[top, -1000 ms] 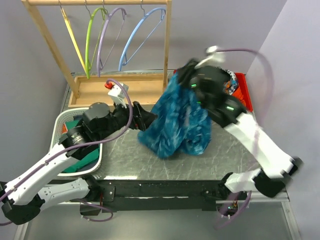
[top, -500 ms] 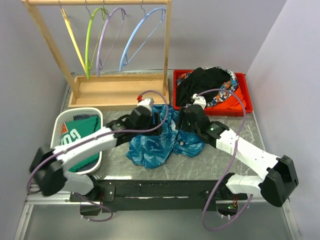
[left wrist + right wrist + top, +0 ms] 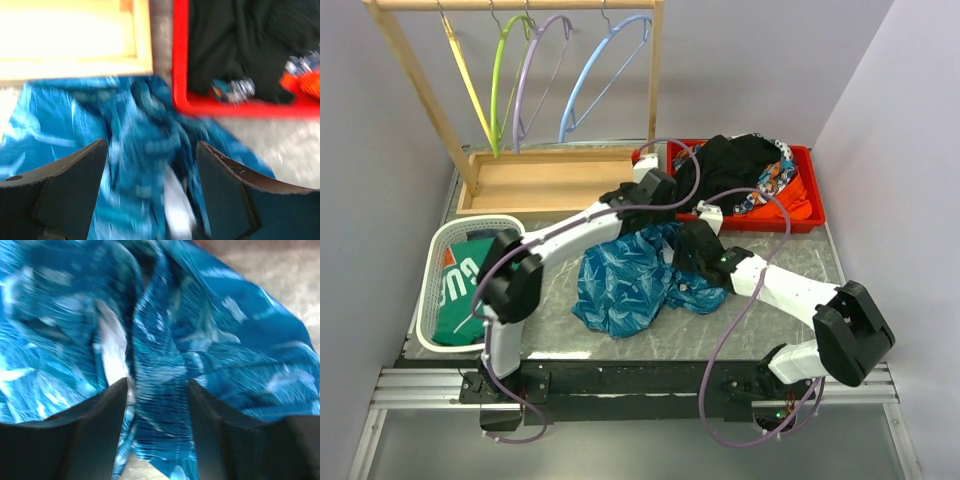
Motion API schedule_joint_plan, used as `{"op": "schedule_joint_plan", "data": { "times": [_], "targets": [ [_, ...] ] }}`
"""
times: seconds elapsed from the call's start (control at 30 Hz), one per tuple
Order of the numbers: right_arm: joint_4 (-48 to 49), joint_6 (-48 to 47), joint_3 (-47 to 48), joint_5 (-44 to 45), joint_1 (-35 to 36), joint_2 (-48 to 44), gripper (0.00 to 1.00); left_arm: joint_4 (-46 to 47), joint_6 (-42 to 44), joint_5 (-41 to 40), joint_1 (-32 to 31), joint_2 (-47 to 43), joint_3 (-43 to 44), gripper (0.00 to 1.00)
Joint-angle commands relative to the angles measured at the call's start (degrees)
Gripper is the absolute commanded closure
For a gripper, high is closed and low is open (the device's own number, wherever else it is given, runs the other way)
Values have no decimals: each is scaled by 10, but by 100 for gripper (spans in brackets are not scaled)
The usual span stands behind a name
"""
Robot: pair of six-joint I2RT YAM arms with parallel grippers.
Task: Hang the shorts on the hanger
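Observation:
Next, my right gripper grabs the waistband's near end (image 3: 164, 432) while my left gripper pulls the shorts open, because the shorts' waistband is bunched up in folds.
The shiny blue shorts (image 3: 625, 285) lie crumpled in the middle of the table, and their white drawstring (image 3: 176, 202) shows in the left wrist view. The light-blue hanger (image 3: 585, 80) hangs on the wooden rack at the back, apart from both arms. My left gripper (image 3: 645, 212) hovers open over the far edge of the shorts (image 3: 125, 125), with nothing clamped between its fingers (image 3: 75, 185). My right gripper (image 3: 682, 252) is down on the shorts' right part. It stands open, and its fingers (image 3: 215, 435) straddle a gathered ridge of blue fabric (image 3: 160, 405).
A red bin (image 3: 812, 222) with a black garment (image 3: 735, 165) and colourful clothes sits at the back right, close to the left gripper. A white basket (image 3: 438, 240) with a green shirt is at the left. The wooden rack base (image 3: 540, 185) and its lime-green and lavender hangers stand behind.
The right gripper held the shorts up in the air; now the shorts lie heaped on the table with that gripper low over them. The left arm moved from the shorts' left side to their far edge.

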Motion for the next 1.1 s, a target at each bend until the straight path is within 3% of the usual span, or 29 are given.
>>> {"op": "schedule_joint_plan", "data": {
  "times": [0.0,0.17,0.27,0.47,0.7,0.8,1.07],
  "targets": [
    [21,29,-48,29,-2,-55,46,-48,9,-46,22,53,83,22],
    [31,38,-86,24,-7,-87,67,-52,25,-19,37,86,103,27],
    [28,41,-95,25,-20,-100,72,-42,26,12,40,82,81,32],
    [70,22,-118,-27,-38,-131,61,10,21,88,44,26,12,31],
    [91,29,-134,-50,-36,-130,62,-37,5,112,50,49,64,28],
    [89,32,-135,-49,-37,-133,62,-52,-4,113,50,62,71,33],
    [86,31,-127,-41,-38,-124,62,-25,-15,141,50,-4,-21,42]
  ]
}}
